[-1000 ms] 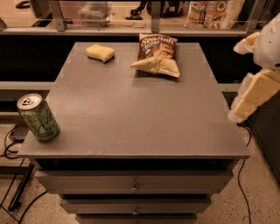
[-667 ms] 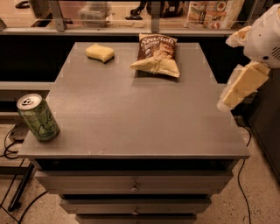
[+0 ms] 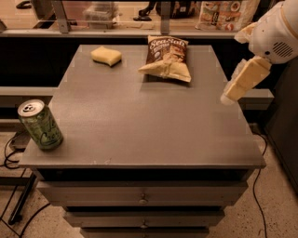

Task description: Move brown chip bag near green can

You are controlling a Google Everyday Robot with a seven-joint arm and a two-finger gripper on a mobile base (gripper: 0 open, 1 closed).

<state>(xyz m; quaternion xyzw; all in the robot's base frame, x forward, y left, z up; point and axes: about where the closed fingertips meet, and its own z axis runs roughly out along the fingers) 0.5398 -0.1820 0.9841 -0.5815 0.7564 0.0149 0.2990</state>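
Note:
My gripper should close on the dark middle (image 3: 169,52) of the brown chip bag, just past the pale tan bottom edge of the bag.
The brown chip bag (image 3: 166,56) lies at the far middle of the grey table (image 3: 149,121), dark brown with white lettering and a pale tan bottom edge towards me. The green can (image 3: 40,124) stands upright at the table's near left corner, silver top showing. My gripper (image 3: 231,93) hangs over the table's right edge, pointing down and to the left. It is to the right of the bag and apart from it, holding nothing that I can see.
A small yellow sponge (image 3: 106,55) lies at the far left of the table. A shelf with packages (image 3: 223,14) runs behind the table. Drawers (image 3: 142,200) sit below the front edge. Cables (image 3: 9,153) lie on the floor at left.
My gripper has moved to the left, from beside the table's right edge to over it, closer to the chip bag. The bag, can and sponge have not moved.

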